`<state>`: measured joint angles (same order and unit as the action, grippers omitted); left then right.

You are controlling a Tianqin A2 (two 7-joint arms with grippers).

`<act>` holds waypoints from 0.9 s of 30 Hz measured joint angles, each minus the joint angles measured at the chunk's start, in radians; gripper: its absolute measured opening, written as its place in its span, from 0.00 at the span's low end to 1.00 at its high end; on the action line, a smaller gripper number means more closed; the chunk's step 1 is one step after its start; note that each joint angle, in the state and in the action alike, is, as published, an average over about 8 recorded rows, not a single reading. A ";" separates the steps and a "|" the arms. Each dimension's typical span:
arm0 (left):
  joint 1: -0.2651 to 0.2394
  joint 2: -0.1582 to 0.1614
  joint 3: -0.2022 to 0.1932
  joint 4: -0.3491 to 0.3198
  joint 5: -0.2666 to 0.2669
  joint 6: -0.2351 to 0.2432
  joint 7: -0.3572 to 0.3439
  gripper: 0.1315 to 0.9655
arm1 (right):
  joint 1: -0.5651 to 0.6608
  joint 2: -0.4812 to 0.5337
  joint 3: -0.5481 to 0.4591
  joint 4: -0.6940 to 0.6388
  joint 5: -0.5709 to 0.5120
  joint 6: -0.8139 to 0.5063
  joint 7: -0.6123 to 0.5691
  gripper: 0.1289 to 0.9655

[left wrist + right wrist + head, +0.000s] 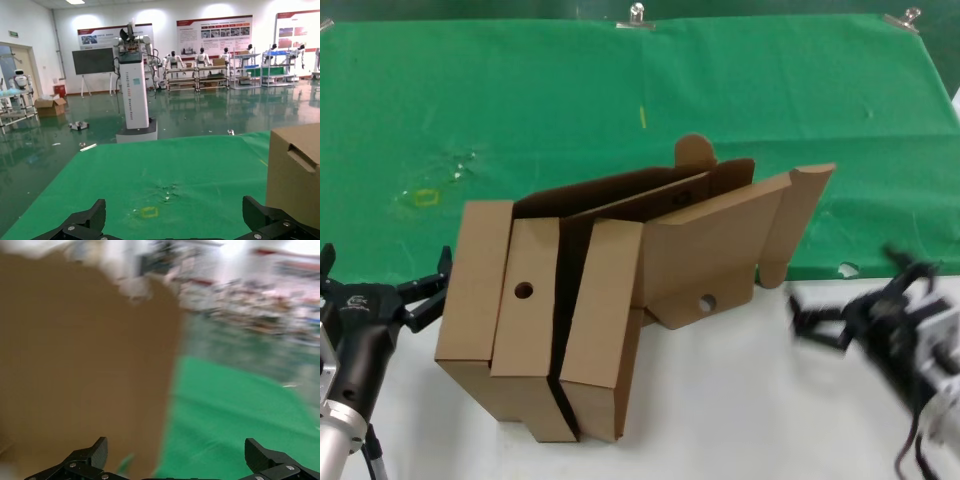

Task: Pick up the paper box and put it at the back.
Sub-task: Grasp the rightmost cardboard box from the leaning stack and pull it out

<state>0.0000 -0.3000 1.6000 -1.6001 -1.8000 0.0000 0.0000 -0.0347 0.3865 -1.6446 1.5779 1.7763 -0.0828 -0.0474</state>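
The robot's right gripper needs to close on the paper box by the open edge of its near side (615, 413), the one farthest from the green cloth.
The paper box (715, 240) leans tilted at the right of a cluster of brown boxes, its flap lid open, a rounded tab (695, 150) at the flap's lower end and a small hole low on its face. It straddles the line between the green back cloth (520, 100) and the white stretch. My right gripper (855, 300) hovers open to the right of it, touching nothing; in the right wrist view the cardboard (85, 365) fills one side ahead of the open gripper (176, 447). My left gripper (382, 272) waits open left of the cluster, also seen empty (174, 210) over green cloth.
A flat brown box with one round hole (524, 291) and other upright cartons (605, 320) stand against the paper box on the white stretch (740, 400). Metal clips (638, 15) hold the cloth's far edge. A carton's side (295, 170) shows beside the left gripper.
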 joint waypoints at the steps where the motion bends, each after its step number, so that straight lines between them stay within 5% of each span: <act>1: 0.000 0.000 0.000 0.000 0.000 0.000 0.000 1.00 | -0.007 0.016 -0.017 -0.002 -0.005 -0.017 -0.003 1.00; 12: 0.000 0.000 0.000 0.000 0.000 0.000 0.000 0.92 | -0.012 0.063 -0.146 -0.001 0.051 -0.386 -0.199 1.00; 22: 0.000 0.000 0.000 0.000 0.000 0.000 0.000 0.82 | 0.174 -0.064 -0.183 -0.274 0.180 -0.762 -0.514 0.97; 27: 0.000 0.000 0.000 0.000 0.000 0.000 0.000 0.68 | 0.226 -0.112 -0.183 -0.389 0.209 -0.856 -0.594 0.96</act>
<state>0.0000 -0.3000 1.6000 -1.6000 -1.7999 0.0000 -0.0001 0.1910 0.2747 -1.8276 1.1886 1.9848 -0.9389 -0.6418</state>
